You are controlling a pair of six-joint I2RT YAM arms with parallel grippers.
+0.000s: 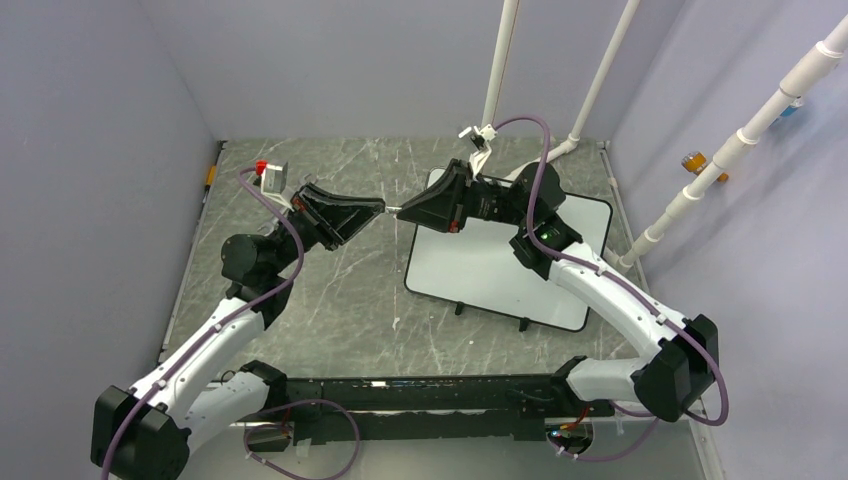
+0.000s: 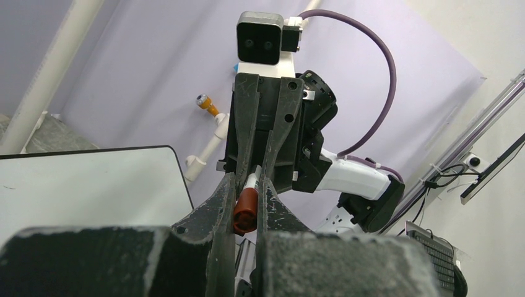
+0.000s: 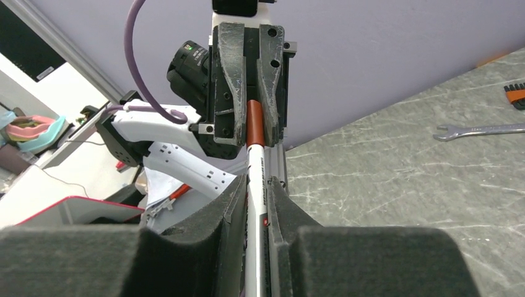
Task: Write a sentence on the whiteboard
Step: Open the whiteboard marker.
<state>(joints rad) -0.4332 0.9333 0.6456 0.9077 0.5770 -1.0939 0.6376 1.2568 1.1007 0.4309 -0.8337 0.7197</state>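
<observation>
Next, my left gripper lets go of the reddish-brown cap, which will leave it on the marbled tabletop [image 1: 304, 302] between the wrench and the black rail.
The whiteboard [image 1: 500, 270] lies flat at the right of the table, its face blank white; no sentence is in view on it. In the left wrist view it is a white slab [image 2: 80, 185] at the left. A marker [image 1: 392, 209] hangs level between the two grippers, above the table just left of the board. My left gripper [image 1: 370, 210] is shut on the marker's reddish-brown cap [image 2: 246, 210]. Facing it tip to tip, my right gripper [image 1: 410, 213] is shut on the white barrel [image 3: 255, 179].
White pipes [image 1: 600, 80] rise at the back right, with an orange fitting [image 1: 695, 160] on the right wall. A wrench [image 3: 470, 130] and an orange-and-black tool [image 3: 514, 93] lie on the marbled tabletop. A black rail [image 1: 430, 400] runs along the near edge.
</observation>
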